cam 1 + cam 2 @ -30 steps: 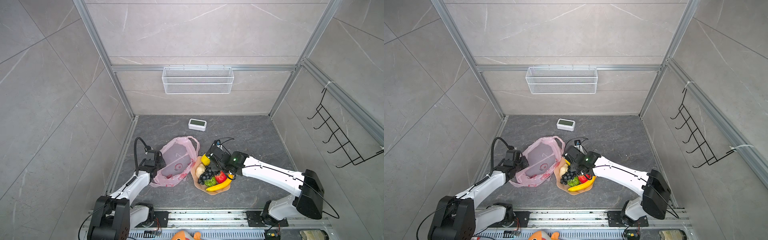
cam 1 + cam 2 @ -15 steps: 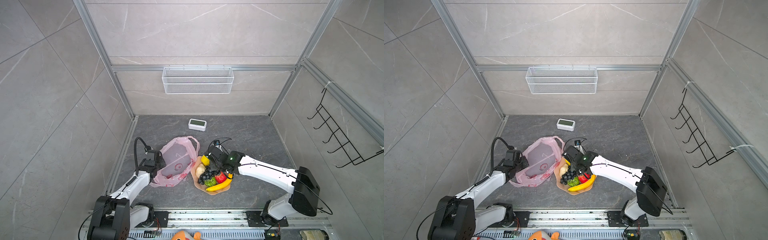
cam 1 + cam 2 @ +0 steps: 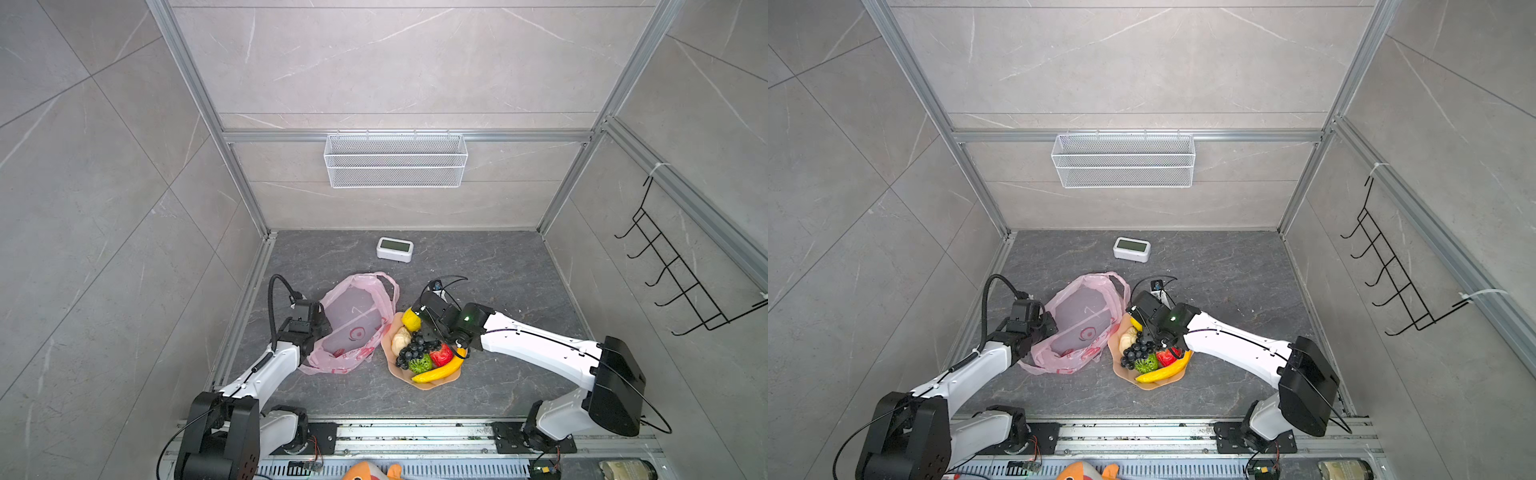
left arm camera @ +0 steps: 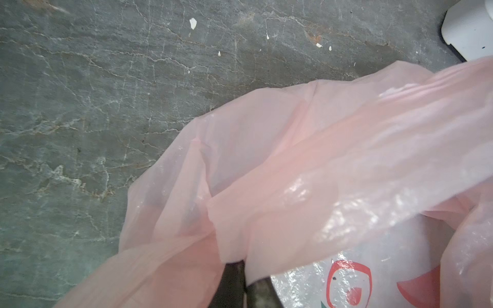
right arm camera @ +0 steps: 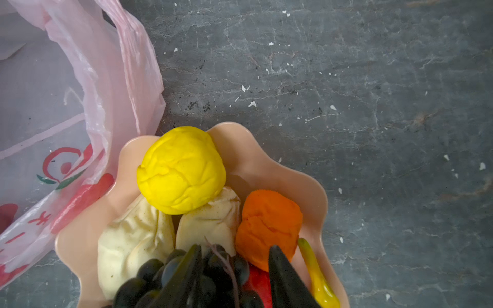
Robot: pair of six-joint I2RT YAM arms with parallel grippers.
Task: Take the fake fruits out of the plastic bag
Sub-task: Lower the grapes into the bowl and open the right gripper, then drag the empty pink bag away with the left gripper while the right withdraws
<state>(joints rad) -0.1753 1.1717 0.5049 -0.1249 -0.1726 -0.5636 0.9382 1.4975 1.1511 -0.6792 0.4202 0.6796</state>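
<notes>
The robot's left gripper will release the pink plastic bag on the grey floor [image 3: 421, 238] by the back wall, under the white wire basket.
The pink plastic bag [image 3: 353, 320] [image 3: 1079, 324] lies slack on the grey floor with its mouth open. My left gripper [image 3: 323, 328] [image 4: 244, 269] is shut on a fold of the plastic bag [image 4: 320, 160]. The fake fruits sit in a peach scalloped bowl [image 3: 436, 384] [image 5: 266, 149] beside the bag: lemon [image 5: 181, 169], two beige lumps [image 5: 133, 240], orange [image 5: 269, 224], banana [image 3: 438, 372], red apple [image 3: 440, 354], green bumpy fruit [image 3: 419, 365], grape bunch [image 3: 413, 351] [image 5: 213, 277]. My right gripper [image 3: 426, 332] [image 5: 236, 248] hangs over the bowl, open, its jaws apart on either side of the grapes.
A small white clock-like box [image 3: 395, 249] stands toward the back of the floor. A white wire basket [image 3: 395, 160] hangs on the back wall and a black hook rack [image 3: 681, 274] on the right wall. An orange plush toy [image 3: 370, 471] peeks in at the front rail.
My right gripper has shifted slightly right over the bowl, and its jaws have come apart over the grape bunch. The left arm and the bag have not moved.
</notes>
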